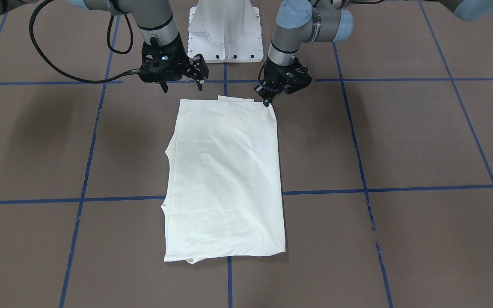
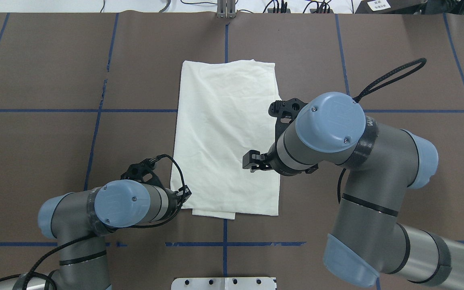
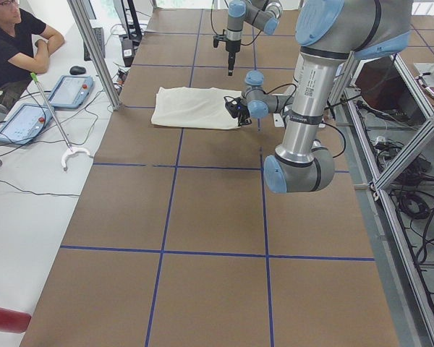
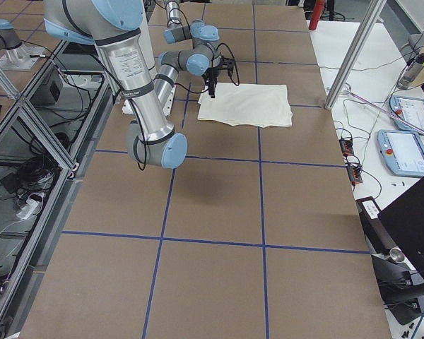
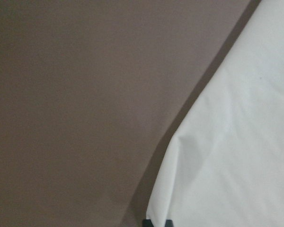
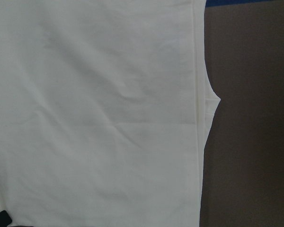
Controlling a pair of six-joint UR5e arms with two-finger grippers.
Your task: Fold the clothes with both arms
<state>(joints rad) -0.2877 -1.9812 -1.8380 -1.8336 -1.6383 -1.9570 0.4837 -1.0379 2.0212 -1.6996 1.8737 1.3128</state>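
Observation:
Next, I close my right gripper on the free robot-side corner (image 1: pixel 186 105) of the cream shirt, across from the corner my left gripper is pinching.
The clothes, a cream shirt (image 1: pixel 225 179), lie folded into a long rectangle with the plain side up, across the table's middle (image 2: pixel 226 137). My left gripper (image 1: pixel 267 100) is down at the shirt's corner nearest the robot (image 2: pixel 184 194). Its fingers are together, pinching the cloth edge. The left wrist view shows that edge (image 5: pixel 236 156) running down to the fingertips (image 5: pixel 156 222). My right gripper (image 1: pixel 182 81) hangs open above the table near the shirt's other robot-side corner, holding nothing (image 2: pixel 254 161). The right wrist view looks down on the flat cloth (image 6: pixel 94 118).
The white pedestal base (image 1: pixel 225 34) stands between the arms. Blue tape lines (image 1: pixel 400 188) grid the brown table. A person (image 3: pixel 14 43) sits at a white side table with teach pendants (image 3: pixel 69 90).

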